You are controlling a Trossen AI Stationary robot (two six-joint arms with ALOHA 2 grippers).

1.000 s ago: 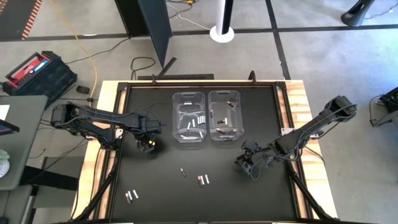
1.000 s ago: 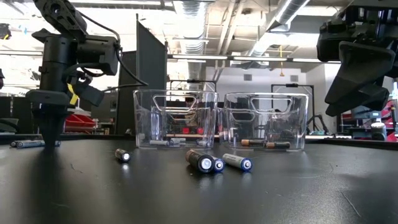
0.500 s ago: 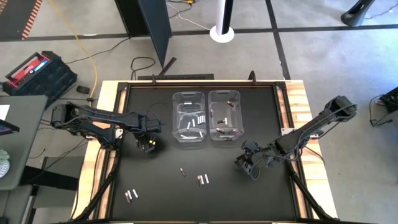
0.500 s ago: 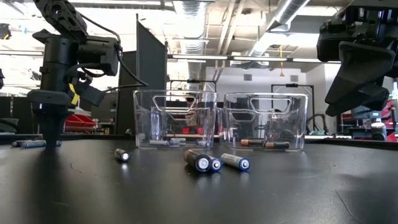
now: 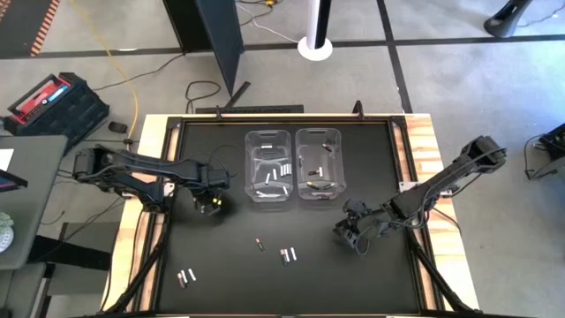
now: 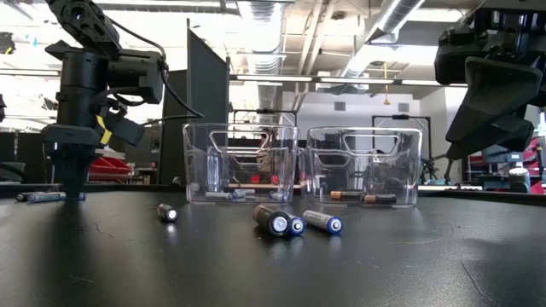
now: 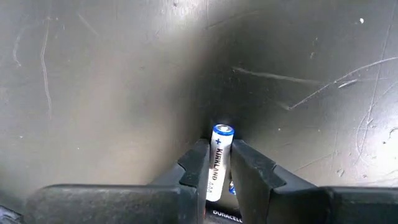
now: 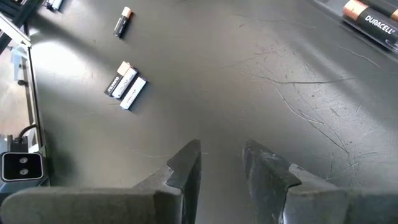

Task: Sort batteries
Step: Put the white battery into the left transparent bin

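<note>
The blue end of a second battery is next to the white battery between my left gripper's fingers, so next I open them, lift a little and pinch just the white battery (image 7: 218, 163).
My left gripper (image 5: 210, 205) stands at the table's left, fingers pointing down, shut on a silvery-white battery (image 7: 219, 158). A dark battery (image 7: 227, 214) lies close behind it, mostly hidden by the fingers. My right gripper (image 8: 221, 158) hangs open above bare table at the right (image 5: 350, 235). More batteries lie on their sides on the black table: one alone (image 5: 259, 245), three (image 5: 289, 255) near the middle, and another three (image 5: 186, 276) at the near left. Two clear bins (image 5: 267, 165) (image 5: 319, 163) with batteries in them stand at the far middle. My left gripper pinches the white battery's long sides (image 7: 216, 171) between its two fingers. The fingers come from above, pointing down, and lie across the battery. Its plus end (image 7: 222, 130) sticks out past the fingertips. The battery lies level at the table top; whether it rests there does not show.
The table has a raised black rim and wooden side boards (image 5: 425, 146). In the low view the near batteries (image 6: 277, 222) lie in front of the bins (image 6: 241, 162). Bare table surface spreads between the two arms and toward the near edge.
My left gripper has stayed in place at the table top, and in the low view its fingers have drawn closer together. The right arm has kept still.
</note>
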